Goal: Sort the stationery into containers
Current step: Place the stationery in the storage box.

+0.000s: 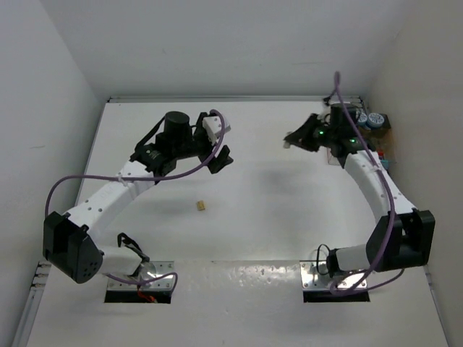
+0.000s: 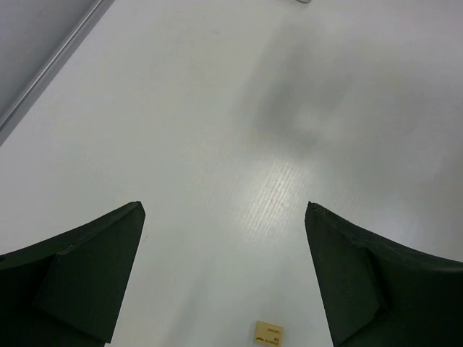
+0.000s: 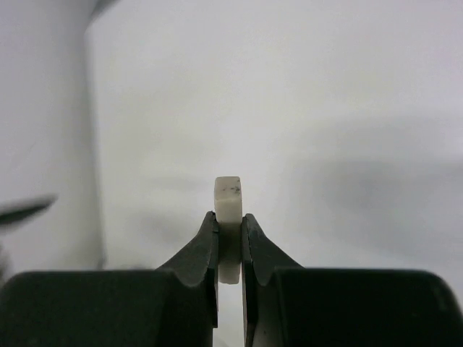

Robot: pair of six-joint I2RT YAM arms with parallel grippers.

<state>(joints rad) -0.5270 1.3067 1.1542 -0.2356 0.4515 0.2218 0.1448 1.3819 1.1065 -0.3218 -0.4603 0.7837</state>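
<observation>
My left gripper will go down next and close on the opposite sides of the tan block (image 1: 201,206) (image 2: 268,334) that lies on the table.
A small white block (image 3: 228,199) stands on edge between the fingertips of my right gripper (image 3: 230,223), which is shut on it and held above the table; the overhead view shows this gripper (image 1: 290,142) left of the containers. The containers (image 1: 382,136) sit at the back right corner, partly hidden by the right arm, with two blue-grey rolls (image 1: 372,119) inside. A tiny tan block (image 1: 200,206) lies on the table in the middle. My left gripper (image 2: 224,210) hangs wide open above the table with nothing between its fingers, and the tan block (image 2: 268,333) lies just short of its fingertips.
White walls close the table on the left, back and right. Purple cables loop along both arms. The two metal base plates (image 1: 141,280) sit at the near edge. A few pen ends (image 1: 386,160) show by the right wall beside the right arm.
</observation>
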